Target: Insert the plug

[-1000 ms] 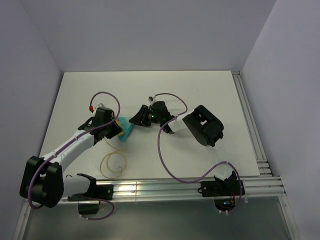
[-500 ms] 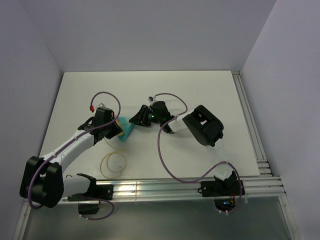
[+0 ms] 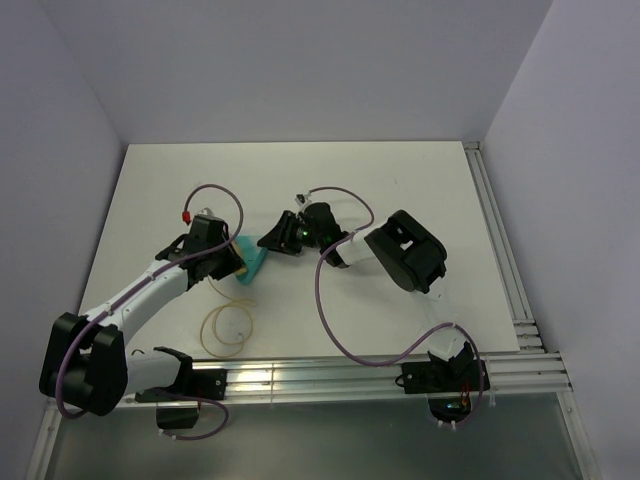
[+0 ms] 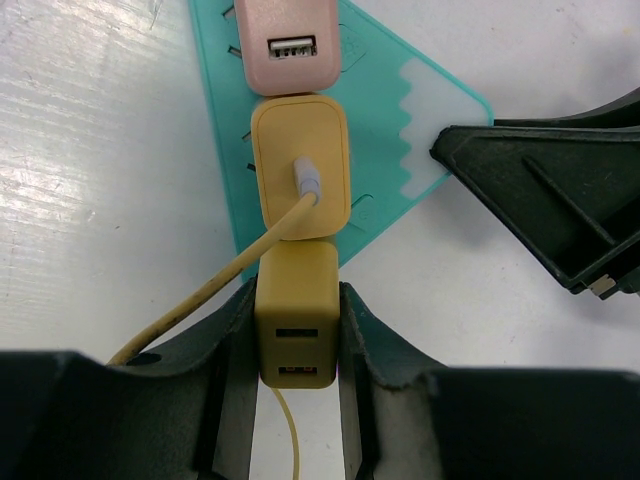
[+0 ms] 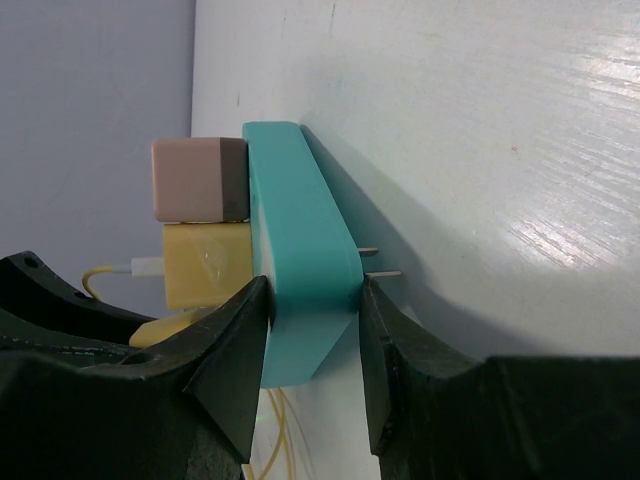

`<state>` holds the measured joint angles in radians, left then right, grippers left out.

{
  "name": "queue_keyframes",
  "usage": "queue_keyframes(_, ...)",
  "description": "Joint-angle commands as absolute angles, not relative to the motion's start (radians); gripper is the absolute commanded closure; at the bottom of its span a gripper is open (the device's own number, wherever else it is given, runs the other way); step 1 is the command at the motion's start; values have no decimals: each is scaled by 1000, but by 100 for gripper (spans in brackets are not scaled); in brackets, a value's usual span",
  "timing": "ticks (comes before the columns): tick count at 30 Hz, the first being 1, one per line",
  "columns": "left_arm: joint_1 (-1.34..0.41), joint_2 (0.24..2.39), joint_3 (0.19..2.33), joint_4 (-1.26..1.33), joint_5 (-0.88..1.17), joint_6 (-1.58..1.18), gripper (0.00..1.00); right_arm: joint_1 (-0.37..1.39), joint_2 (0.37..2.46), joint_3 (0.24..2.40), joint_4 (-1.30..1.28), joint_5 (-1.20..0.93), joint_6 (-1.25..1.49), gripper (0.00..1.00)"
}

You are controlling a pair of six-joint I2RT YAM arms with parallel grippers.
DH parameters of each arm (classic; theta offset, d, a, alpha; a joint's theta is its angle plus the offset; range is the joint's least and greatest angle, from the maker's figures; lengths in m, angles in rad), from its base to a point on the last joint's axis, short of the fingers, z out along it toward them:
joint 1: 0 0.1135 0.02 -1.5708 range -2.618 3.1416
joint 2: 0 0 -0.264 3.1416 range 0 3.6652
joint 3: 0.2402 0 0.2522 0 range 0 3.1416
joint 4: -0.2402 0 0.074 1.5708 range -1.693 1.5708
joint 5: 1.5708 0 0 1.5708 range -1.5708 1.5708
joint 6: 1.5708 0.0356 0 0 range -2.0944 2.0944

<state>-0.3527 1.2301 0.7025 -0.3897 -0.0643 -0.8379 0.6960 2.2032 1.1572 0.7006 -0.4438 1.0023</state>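
Note:
Next, my right gripper puts the teal block down on the table point(image 3: 288, 220) beside its fingertips, toward the back wall.
The plug point(image 4: 297, 330), a mustard-yellow block with two empty ports, sits between the fingers of my left gripper point(image 4: 297, 300), which is shut on it. It lies at the lower tip of the teal wedge block point(image 4: 400, 110), butting against a paler yellow charger point(image 4: 300, 170) with a pale cable in it. Whether the plug's prongs are in the teal block is hidden. My right gripper point(image 5: 314, 300) is shut across the thickness of the teal block point(image 5: 300, 220), holding it flat, broad face up. Two thin prongs point(image 5: 385, 273) stick out of its back. In the top view the two grippers meet at the teal block point(image 3: 257, 260).
A pink charger point(image 4: 288, 45) sits in the teal block above the yellow one. The pale-yellow cable loops point(image 3: 228, 330) on the table near the front rail point(image 3: 330, 378). A purple arm cable point(image 3: 330, 320) curves across the table in front of the right arm.

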Motion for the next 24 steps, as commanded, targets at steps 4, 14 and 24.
queue_keyframes(4,-353,1227,713,-426,-34,-811,100,698,2224,1163,706,-431,966,100)
queue_keyframes(14,-353,1365,768,-437,-60,-811,100,698,2226,1166,700,-434,965,100)
queue_keyframes(24,-354,1469,814,-457,-66,-778,100,703,2227,1193,650,-443,937,100)
